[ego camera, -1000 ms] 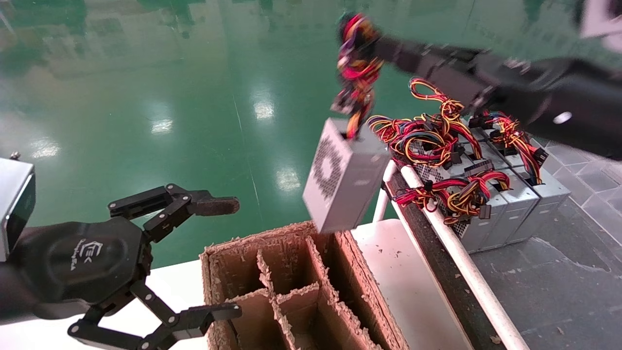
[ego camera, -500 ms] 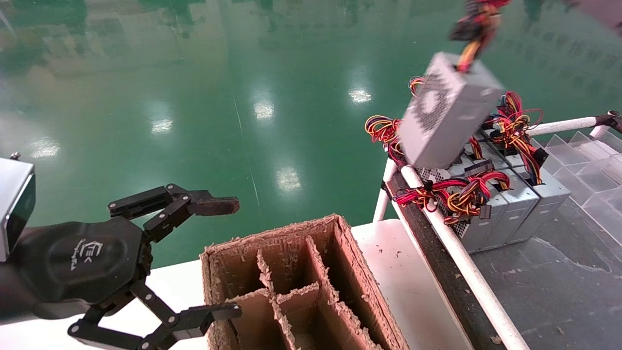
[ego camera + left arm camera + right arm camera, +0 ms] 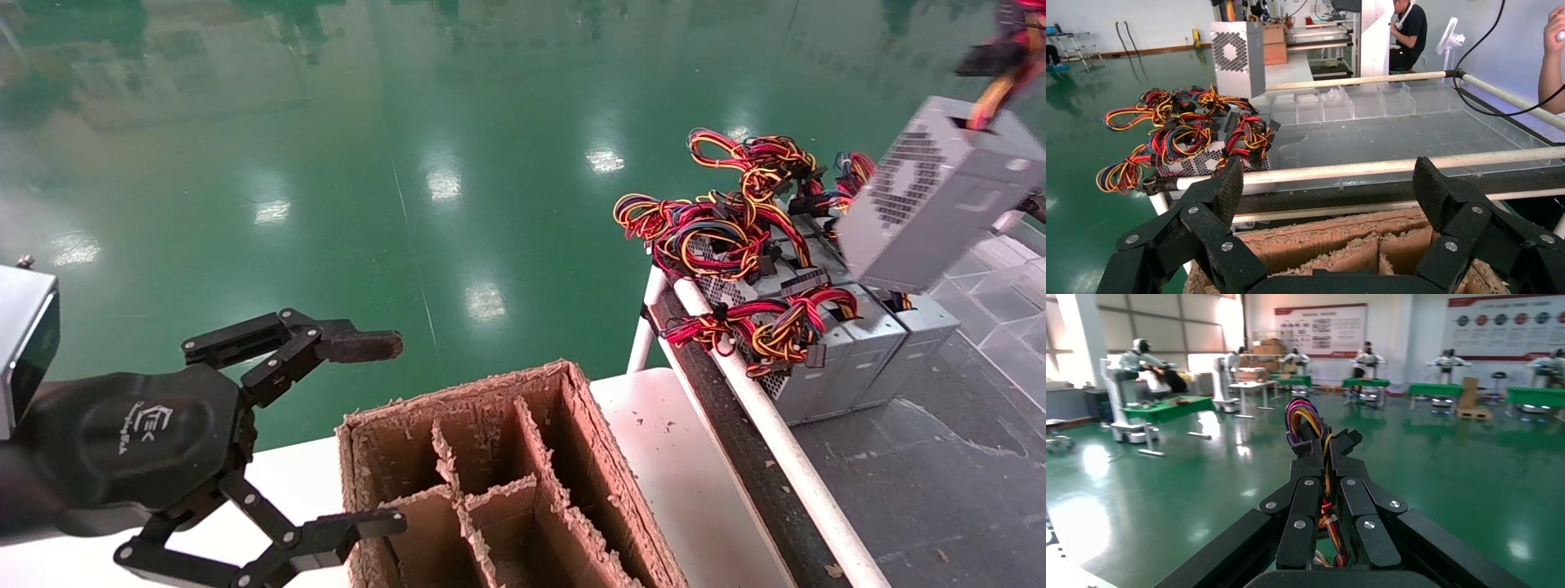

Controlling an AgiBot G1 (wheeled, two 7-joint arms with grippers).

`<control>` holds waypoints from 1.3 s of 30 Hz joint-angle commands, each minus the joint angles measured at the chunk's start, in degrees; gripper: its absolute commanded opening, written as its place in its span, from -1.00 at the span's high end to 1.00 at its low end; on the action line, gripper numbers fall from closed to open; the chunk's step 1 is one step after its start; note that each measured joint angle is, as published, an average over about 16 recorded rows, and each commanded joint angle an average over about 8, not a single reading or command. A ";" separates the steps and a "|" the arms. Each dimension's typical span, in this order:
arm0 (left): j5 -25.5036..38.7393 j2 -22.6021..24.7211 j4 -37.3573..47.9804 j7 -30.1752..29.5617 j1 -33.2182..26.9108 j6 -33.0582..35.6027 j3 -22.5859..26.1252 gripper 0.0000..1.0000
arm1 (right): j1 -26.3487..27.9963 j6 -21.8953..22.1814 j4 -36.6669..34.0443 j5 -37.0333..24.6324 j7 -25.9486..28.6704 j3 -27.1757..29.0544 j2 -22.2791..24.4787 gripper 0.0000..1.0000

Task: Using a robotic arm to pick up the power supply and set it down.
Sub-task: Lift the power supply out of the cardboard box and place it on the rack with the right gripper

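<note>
Next, my right gripper puts the power supply down on the grey surface (image 3: 845, 431) between the near end of the row and the white rail.
The power supply (image 3: 932, 196), a silver-grey box with a fan grille, hangs tilted in the air at the far right, above the back of the row of like units; it also shows in the left wrist view (image 3: 1239, 58). It dangles from its red, yellow and black wire bundle (image 3: 1309, 425). My right gripper (image 3: 1326, 456) is shut on that bundle; in the head view the gripper itself is out of frame. My left gripper (image 3: 392, 433) stays parked low on the left, open and holding nothing (image 3: 1329, 187).
A frayed cardboard box with divider cells (image 3: 490, 392) stands on the white table beside my left gripper. To its right, behind a white tube rail (image 3: 776, 441), several other power supplies (image 3: 850, 343) with tangled wires stand in a row. Clear divider trays (image 3: 1352, 104) lie beyond them.
The hanging power supply has swung from above the cardboard box to the right and up, over the row of units. My left gripper has not moved.
</note>
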 commanded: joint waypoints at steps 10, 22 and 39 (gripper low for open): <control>-0.01 -0.01 0.00 0.01 0.00 -0.01 0.01 -1.00 | -5.11 -0.56 3.33 2.43 1.76 -0.94 8.06 1.00; -0.02 -0.01 0.00 0.01 -0.01 -0.01 0.03 -1.00 | -19.20 -0.63 7.29 11.91 1.74 -1.11 13.79 1.00; -0.03 -0.02 0.00 0.02 -0.01 -0.02 0.05 -1.00 | -32.15 0.57 9.55 17.86 -1.78 -3.46 8.49 1.00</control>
